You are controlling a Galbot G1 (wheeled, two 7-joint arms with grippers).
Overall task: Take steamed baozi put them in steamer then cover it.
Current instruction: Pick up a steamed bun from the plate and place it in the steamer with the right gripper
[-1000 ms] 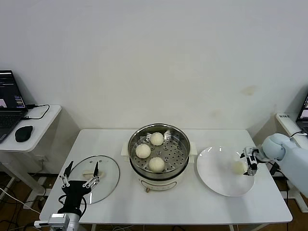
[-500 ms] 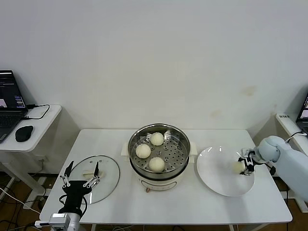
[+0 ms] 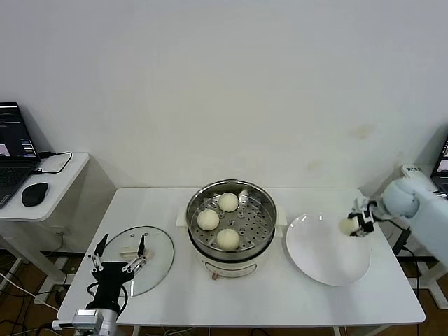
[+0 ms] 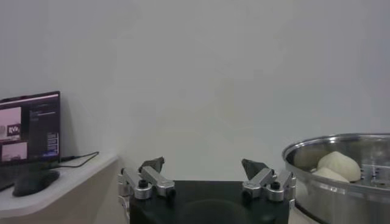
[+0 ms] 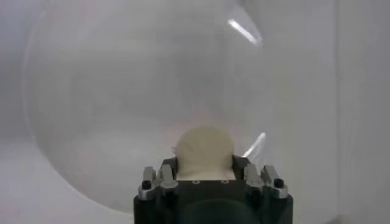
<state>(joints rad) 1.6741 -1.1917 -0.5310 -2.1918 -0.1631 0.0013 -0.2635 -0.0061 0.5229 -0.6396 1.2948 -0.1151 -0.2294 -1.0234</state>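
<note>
Next, I let go of the baozi, now lifted above the white plate's edge, with my right gripper on the bare tray holes on the steamer's side [image 3: 253, 219] nearest the white plate.
The steamer [image 3: 232, 257], a shiny steel pot on a cream base, stands mid-table with three baozi [image 3: 227, 239] on its perforated tray. My right gripper [image 3: 354, 225] is shut on the fourth baozi [image 3: 348, 226] and holds it lifted above the right edge of the white plate [image 3: 322, 259]. In the right wrist view the bun [image 5: 204, 149] sits between the fingers [image 5: 166, 173] over the plate [image 5: 109, 97]. My left gripper [image 3: 119, 258] is open and empty, parked over the glass lid [image 3: 150, 250] at the left. The steamer's rim [image 4: 329, 176] shows in the left wrist view.
A side table at the far left holds a laptop [image 3: 14, 150] and a mouse [image 3: 34, 194]. A wall stands close behind the table. Bare tabletop lies in front of the steamer and the plate.
My right gripper has risen off the plate with the baozi in it, up and slightly back. The left arm has not moved.
</note>
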